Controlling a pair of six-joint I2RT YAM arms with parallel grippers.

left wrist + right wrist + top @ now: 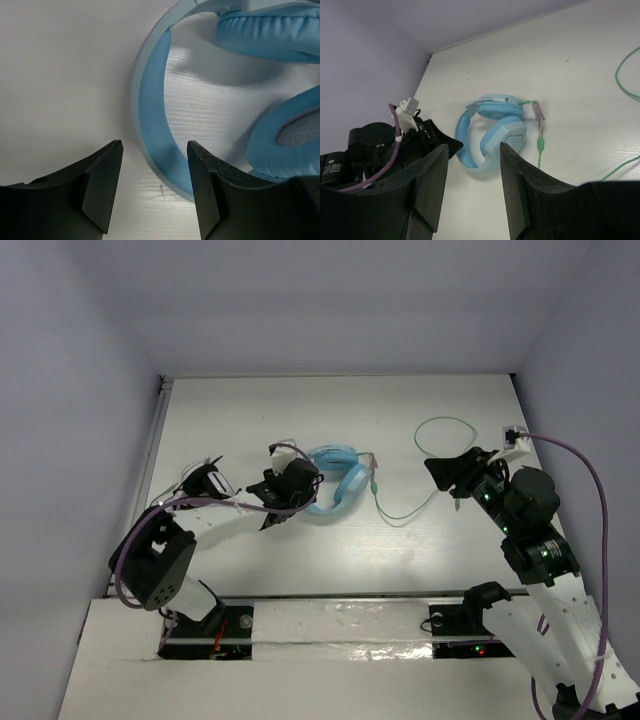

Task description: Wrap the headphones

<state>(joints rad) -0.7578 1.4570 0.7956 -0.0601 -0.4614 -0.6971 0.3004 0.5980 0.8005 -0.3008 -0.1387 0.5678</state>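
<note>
The headband's near curve slants under a finger of the robot's left gripper, so next the left gripper turns and takes the headband's middle (142,102) before lifting the headphones.
The light blue headphones (335,483) lie flat on the white table, ear cups folded together. Their pale green cable (405,515) runs right from the cups and curls into a loop at the back right. My left gripper (312,483) is open at the headphones' left side; in the left wrist view the headband (152,110) curves between the open jaws (155,146), close to the right finger, with both ear cups (270,30) beyond. My right gripper (433,469) is open and empty, above the table to the right of the headphones (492,132), over the cable (540,147).
Grey walls close the table on the left, back and right. A purple robot cable (585,470) arcs over the right arm. The cable loop (447,432) lies near the right wall. The left arm's wrist (375,145) sits just left of the headphones.
</note>
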